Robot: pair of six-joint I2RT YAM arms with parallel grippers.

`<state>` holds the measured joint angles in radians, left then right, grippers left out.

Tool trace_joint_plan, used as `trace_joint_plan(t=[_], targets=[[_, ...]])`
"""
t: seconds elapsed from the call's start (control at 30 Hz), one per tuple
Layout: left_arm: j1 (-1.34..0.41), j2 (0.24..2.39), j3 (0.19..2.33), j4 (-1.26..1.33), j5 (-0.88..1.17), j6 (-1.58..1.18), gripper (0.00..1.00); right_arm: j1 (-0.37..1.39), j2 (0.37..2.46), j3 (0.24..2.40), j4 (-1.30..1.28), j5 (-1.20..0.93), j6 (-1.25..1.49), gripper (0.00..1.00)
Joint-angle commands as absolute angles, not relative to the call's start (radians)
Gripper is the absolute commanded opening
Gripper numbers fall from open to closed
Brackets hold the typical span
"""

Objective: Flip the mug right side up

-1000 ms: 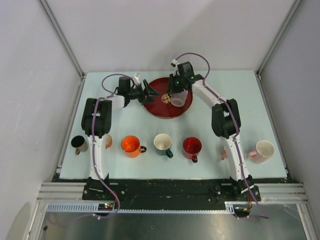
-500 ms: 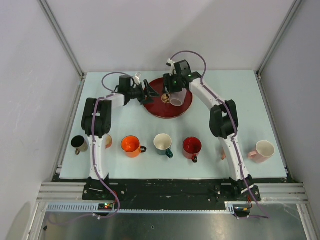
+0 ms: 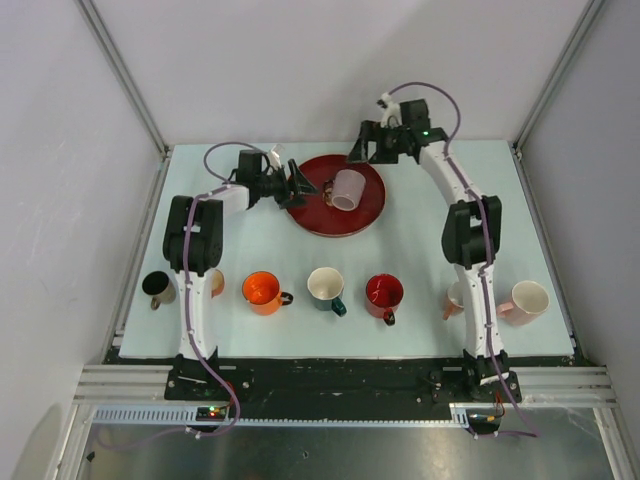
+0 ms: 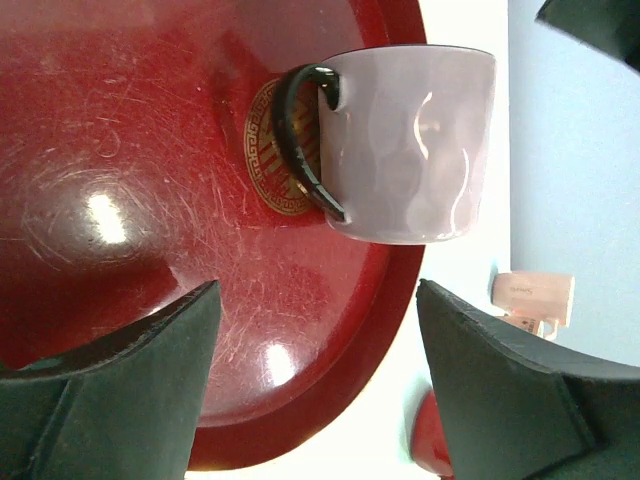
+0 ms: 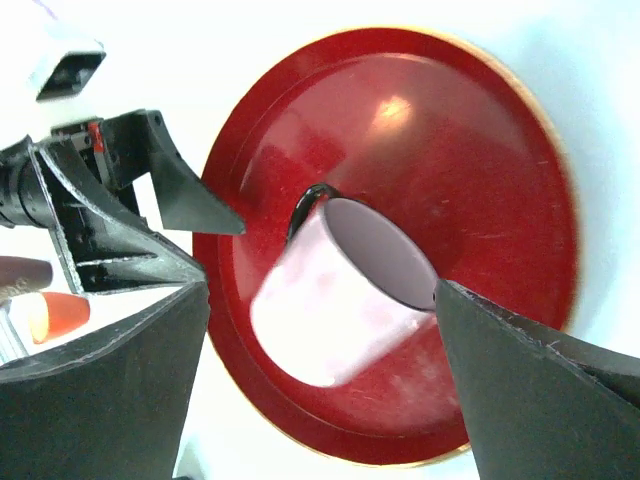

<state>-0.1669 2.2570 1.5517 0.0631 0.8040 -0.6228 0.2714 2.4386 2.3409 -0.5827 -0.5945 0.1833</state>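
Note:
The lilac mug is lying on its side on the red plate, so the robot's right gripper should first pinch the mug's rim (image 5: pixel 424 301) and lift it clear of the plate.
A pale lilac mug (image 3: pixel 348 188) with a dark handle (image 4: pixel 305 140) sits on the red plate (image 3: pixel 315 215), mouth turned sideways. The left wrist view shows its side (image 4: pixel 410 140) and the plate (image 4: pixel 120 180). In the right wrist view the mug (image 5: pixel 340 300) is blurred, its open mouth in sight above the plate (image 5: pixel 470 150). My right gripper (image 3: pixel 360 153) hovers open behind the plate's far edge, its jaws (image 5: pixel 320 290) wide of the mug and not touching it. My left gripper (image 3: pixel 302 189) is open at the plate's left rim, with nothing between its jaws (image 4: pixel 318 290).
A row of upright mugs stands near the front: black (image 3: pixel 157 288), orange (image 3: pixel 262 292), white and green (image 3: pixel 326 287), red (image 3: pixel 384 293) and pink (image 3: pixel 525 300). Two arm columns rise among them. Metal frame posts flank the table's far corners.
My right gripper has opened, let go of the mug and drawn back toward the far right. The mug went from tilted in the grip to sitting on the plate. The left arm has not moved.

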Motion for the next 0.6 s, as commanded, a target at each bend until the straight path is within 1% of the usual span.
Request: trace_joint_plan(t=[0.0,0.13,0.27,0.4,0.57], targets=[[-0.168,2.191,1.610,0.021,0.783,-0.558,0.83,0.220,2.477,2.398,-0.506,-0.766,0.261,0.99],[-0.169,2.206,1.636,-0.027,0.773,-0.535,0.83,0.220,2.533,2.381,-0.373,-0.945,0.387,0.97],[-0.169,2.212,1.643,-0.046,0.767,-0.522,0.83,0.233,2.568,2.348,-0.252,-0.988,0.447,0.96],[-0.170,2.217,1.647,-0.059,0.763,-0.510,0.83,0.252,2.614,2.368,-0.115,-1.048,0.551,0.96],[-0.171,2.209,1.648,-0.074,0.760,-0.502,0.83,0.263,2.637,2.381,-0.159,-1.047,0.533,0.90]])
